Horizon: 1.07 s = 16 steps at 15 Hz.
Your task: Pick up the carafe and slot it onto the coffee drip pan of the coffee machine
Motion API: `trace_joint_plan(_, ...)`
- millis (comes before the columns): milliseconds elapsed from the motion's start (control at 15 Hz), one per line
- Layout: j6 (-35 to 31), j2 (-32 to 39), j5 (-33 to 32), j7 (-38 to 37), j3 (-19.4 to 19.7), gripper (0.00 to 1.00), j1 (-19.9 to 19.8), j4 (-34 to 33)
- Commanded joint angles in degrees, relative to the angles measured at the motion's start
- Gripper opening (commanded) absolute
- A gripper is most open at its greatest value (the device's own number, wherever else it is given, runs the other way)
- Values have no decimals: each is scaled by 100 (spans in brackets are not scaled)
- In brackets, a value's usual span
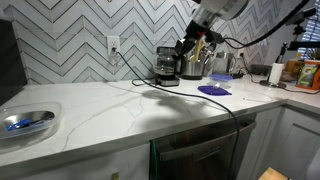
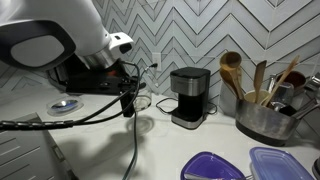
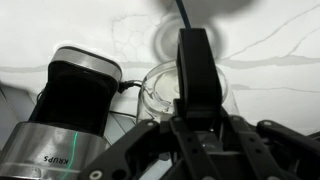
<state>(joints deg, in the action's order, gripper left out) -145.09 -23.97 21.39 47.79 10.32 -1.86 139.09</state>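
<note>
The robot's gripper will release the carafe on the dark drip pan (image 1: 168,80) (image 3: 79,88) at the foot of the black coffee machine.
The clear-glass carafe (image 3: 153,93) hangs above the white counter, gripped by its black handle by my gripper (image 3: 195,88), which is shut on it. In an exterior view the gripper (image 2: 128,92) and the carafe (image 2: 130,103) are left of the black coffee machine (image 2: 188,97), well apart from it. The machine's dark drip pan (image 2: 186,122) is bare. In the wrist view the coffee machine (image 3: 75,105) stands just left of the carafe. In an exterior view the gripper (image 1: 189,46) is up beside the coffee machine (image 1: 165,65).
A metal canister of wooden utensils (image 2: 265,112) stands right of the machine. Purple and blue lids (image 2: 212,166) lie at the front. A blue-tinted glass dish (image 1: 26,122) sits far off. A purple disc (image 1: 213,90) lies on the counter. The machine's cord (image 1: 135,80) trails to the wall outlet.
</note>
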Motion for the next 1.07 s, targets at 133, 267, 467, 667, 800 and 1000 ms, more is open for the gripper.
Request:
trace_joint_plan(133,-31,199,-117,-219,219,7,179,-127)
trace_joint_plan(267,-76,427,-90,-365,280,7,146,-242)
trace_joint_plan(467,-156,767,-18,-593,364,7,102,-408)
trace_joint_plan(667,-286,1113,34,-871,426,7,35,-593)
trace_joint_plan(800,-416,1307,91,-1062,449,7,-12,-704)
trace_joint_plan(1000,-523,1638,56,-1353,453,7,-107,-942)
